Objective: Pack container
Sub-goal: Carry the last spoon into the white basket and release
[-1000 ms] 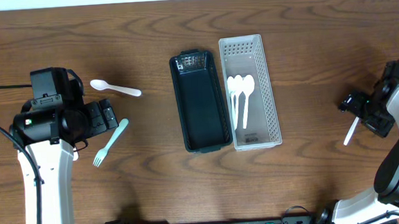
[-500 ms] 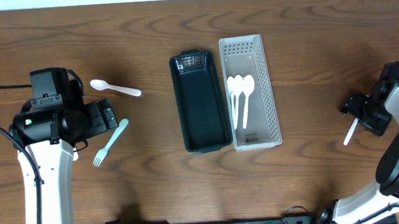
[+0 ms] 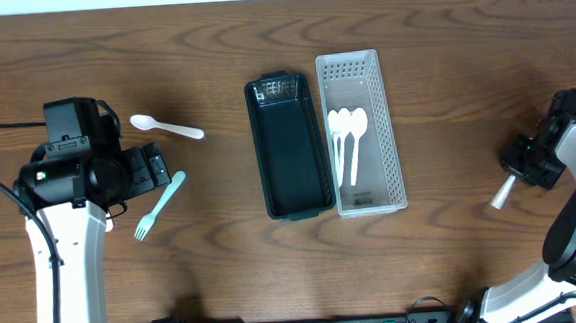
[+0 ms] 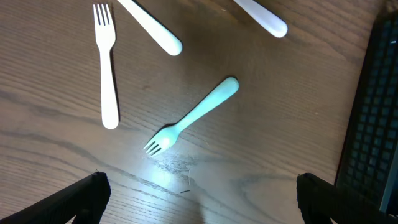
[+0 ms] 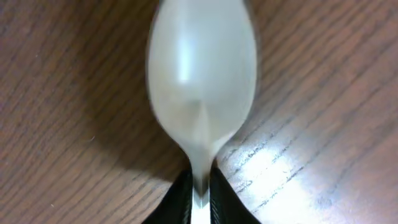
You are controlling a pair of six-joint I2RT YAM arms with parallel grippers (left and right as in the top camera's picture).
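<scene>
Next, I release my right gripper's white spoon, now at the table's right side, beside the three white spoons in the white perforated basket (image 3: 359,147).
A dark green container (image 3: 289,146) lies at the table's middle with a white perforated basket (image 3: 350,73) against its right side; three white spoons (image 3: 347,138) lie in the basket. At the far right my right gripper (image 3: 521,159) is shut on a white spoon (image 3: 500,195). In the right wrist view the spoon's bowl (image 5: 202,68) points away and its neck is pinched at the right gripper (image 5: 199,199). My left gripper (image 4: 202,199) stands open just short of a teal fork (image 4: 193,116) that lies on the wood (image 3: 160,205).
A white fork (image 4: 107,62) and two white handles (image 4: 155,28) (image 4: 264,18) lie beyond the teal fork. Overhead, a white spoon (image 3: 166,127) lies left of the dark container, whose ribbed wall (image 4: 373,124) edges the left wrist view.
The right gripper has shut on the white spoon's neck and shifted slightly; the spoon's handle has moved a little. The left arm has stayed still.
</scene>
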